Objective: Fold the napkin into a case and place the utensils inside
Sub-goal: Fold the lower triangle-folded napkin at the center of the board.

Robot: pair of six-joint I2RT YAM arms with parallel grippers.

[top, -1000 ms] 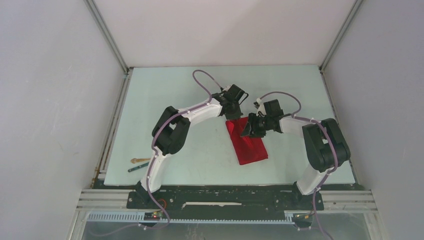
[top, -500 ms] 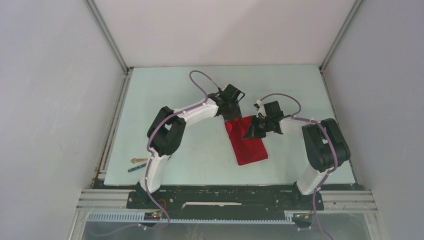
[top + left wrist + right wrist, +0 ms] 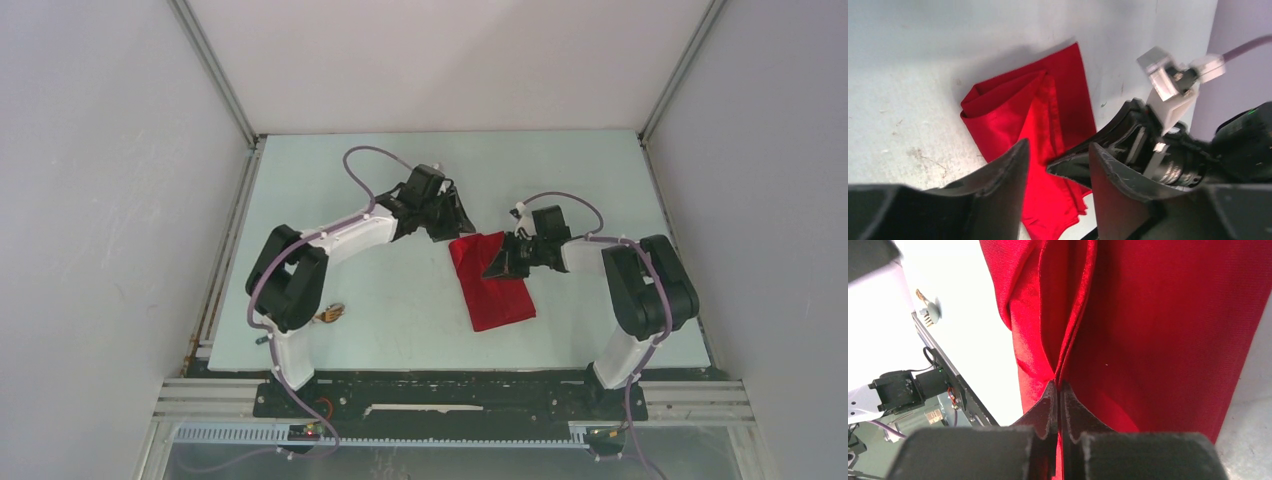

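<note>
The napkin's bunched far end is loose while the robot's right gripper pinches the flap midway, so it should open and take the flap's edge closer to that end (image 3: 1052, 106).
The red napkin (image 3: 495, 295) lies folded into a rectangle on the table's middle right, with loose layers at its far end (image 3: 1013, 95). My right gripper (image 3: 497, 268) is shut on a raised fold of the napkin (image 3: 1168, 330), and its jaws pinch the cloth (image 3: 1058, 386). My left gripper (image 3: 452, 222) hangs open just left of the napkin's far end, holding nothing (image 3: 1055, 150). The wooden fork (image 3: 332, 313) lies near the left arm's base and also shows in the right wrist view (image 3: 928, 310). The teal utensil is mostly hidden behind the left arm.
The left arm's elbow (image 3: 285, 275) hangs over the near-left part of the table (image 3: 400, 320), beside the fork. Grey walls close in the table on three sides. The right arm's elbow (image 3: 650, 285) stands at the near right.
My left gripper opened, let go of the napkin and drew back to the left; its elbow swung left over the utensils. My right gripper shut on the napkin's fold.
</note>
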